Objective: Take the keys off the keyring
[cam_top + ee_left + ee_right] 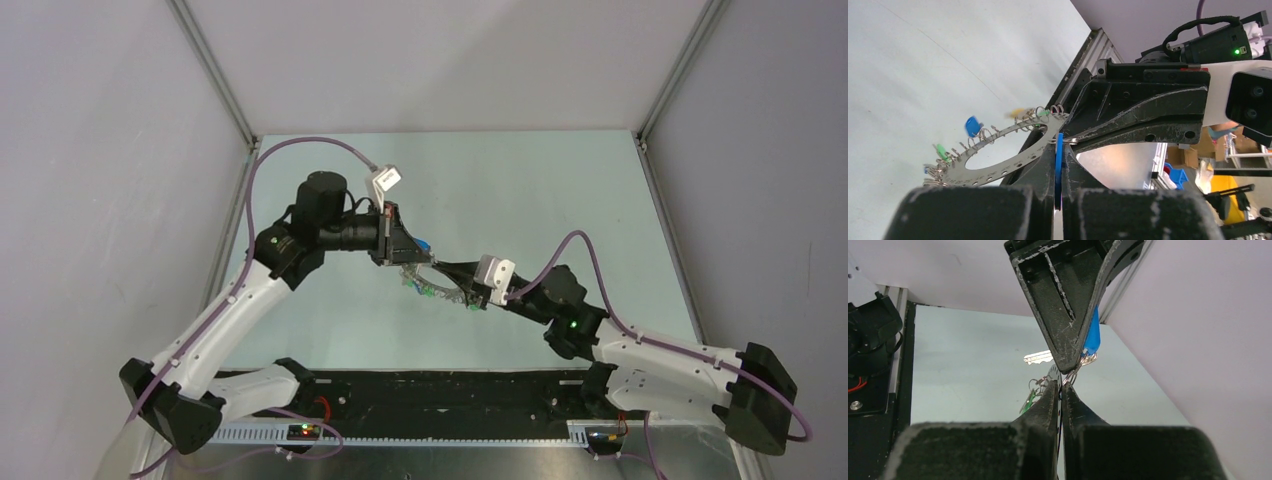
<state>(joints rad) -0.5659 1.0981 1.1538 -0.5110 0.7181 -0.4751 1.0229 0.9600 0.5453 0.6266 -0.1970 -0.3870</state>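
The hoop's flat edge below the blue key's wire loop is pinched in my right gripper, so next my right gripper opens and grabs the wire loop itself [1072, 375] before it pulls.
The keyring [998, 167] [432, 288] is a flat silver hoop with small holes, held above the table between both arms. Small keys hang round it: a blue-headed one [972, 125], green ones [940, 151] and a blurred yellow one [1017, 113]. My left gripper [1059, 146] is shut on a blue key head [1059, 165], whose small wire loop joins the hoop. My right gripper [1060, 386] is shut on the hoop's edge [1054, 372], right under the left gripper's tips [1068, 347]. A green key [1029, 400] hangs beside my right fingers. A bare silver key blade [1038, 358] shows behind.
The pale green table [520, 200] lies below, walled in grey on three sides with aluminium posts [215, 75] at the corners. A black strip [450, 390] with the arm bases runs along the near edge. The two grippers meet tip to tip at mid-table.
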